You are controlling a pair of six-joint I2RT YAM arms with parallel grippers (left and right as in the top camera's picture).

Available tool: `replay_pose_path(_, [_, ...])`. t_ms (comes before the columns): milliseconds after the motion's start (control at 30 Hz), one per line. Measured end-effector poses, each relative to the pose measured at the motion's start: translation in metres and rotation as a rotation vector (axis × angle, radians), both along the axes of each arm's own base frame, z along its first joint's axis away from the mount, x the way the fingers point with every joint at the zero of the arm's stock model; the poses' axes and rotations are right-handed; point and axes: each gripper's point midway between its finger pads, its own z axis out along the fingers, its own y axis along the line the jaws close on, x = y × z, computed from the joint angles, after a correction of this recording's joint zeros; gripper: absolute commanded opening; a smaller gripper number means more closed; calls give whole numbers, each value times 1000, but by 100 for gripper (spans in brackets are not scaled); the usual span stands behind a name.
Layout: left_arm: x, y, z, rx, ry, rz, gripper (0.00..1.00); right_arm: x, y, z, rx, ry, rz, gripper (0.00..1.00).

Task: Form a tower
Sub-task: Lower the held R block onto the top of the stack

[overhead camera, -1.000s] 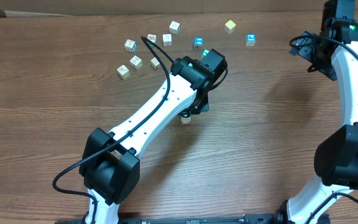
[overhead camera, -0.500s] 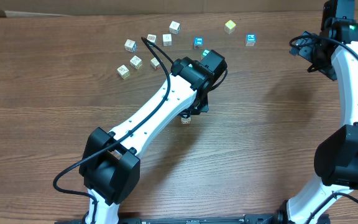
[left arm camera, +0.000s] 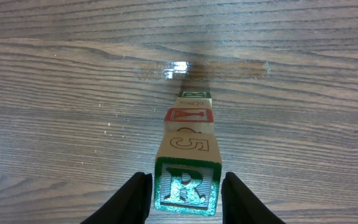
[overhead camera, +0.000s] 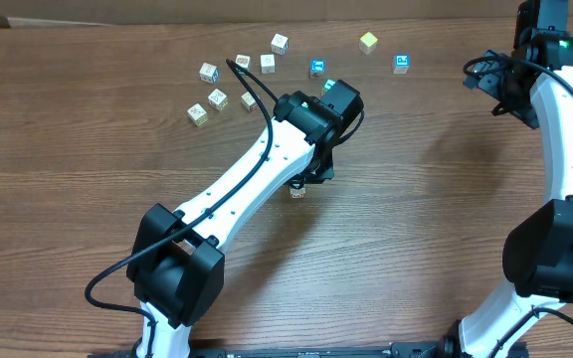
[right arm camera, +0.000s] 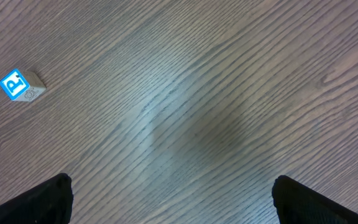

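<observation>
I can see the green R cube slightly turned on top of the tower, so I should close my left gripper on its sides (left arm camera: 157, 185) and square it before backing away.
The tower (left arm camera: 190, 134) is a narrow stack of wooden alphabet cubes on the brown table. Its top cube (left arm camera: 186, 186) shows a green R in a green border. My left gripper (left arm camera: 187, 186) straddles that top cube from above, and a thin gap shows between each black finger (left arm camera: 135, 196) and the cube's sides, so it is open. From overhead the left arm covers most of the tower (overhead camera: 297, 192), leaving only its foot showing. My right gripper (right arm camera: 173, 186) hangs wide open over bare wood at the far right, holding nothing.
Loose cubes lie along the back of the table: several pale ones (overhead camera: 217, 98) at the left, a blue one (overhead camera: 317, 68), a yellow-green one (overhead camera: 368, 42) and another blue one (overhead camera: 401, 63), which also shows in the right wrist view (right arm camera: 18, 85).
</observation>
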Motion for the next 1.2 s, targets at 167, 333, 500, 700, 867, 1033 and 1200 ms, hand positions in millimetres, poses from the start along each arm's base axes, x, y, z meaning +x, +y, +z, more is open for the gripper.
replay_pose_path(167, [0, 0, 0, 0, 1, -1, 61, 0, 0, 0, 0, 0, 0, 100])
replay_pose_path(333, [-3, -1, -1, -5, 13, -2, 59, 0, 0, 0, 0, 0, 0, 100])
replay_pose_path(500, [-5, -2, -1, -12, 27, -6, 47, 0, 0, 0, 0, -1, 0, 100])
replay_pose_path(700, [-5, -3, -1, -21, 26, -7, 39, 0, 0, 0, 0, -1, 0, 100])
replay_pose_path(867, [-5, -4, -1, -21, 27, -7, 29, 0, 0, 0, 0, 0, 1, 100])
replay_pose_path(1033, [-5, -4, -1, -21, 27, -10, 31, 0, 0, 0, 0, -1, 0, 100])
replay_pose_path(1200, [-5, -4, -1, -21, 26, -10, 30, 0, 0, 0, 0, 0, 0, 100])
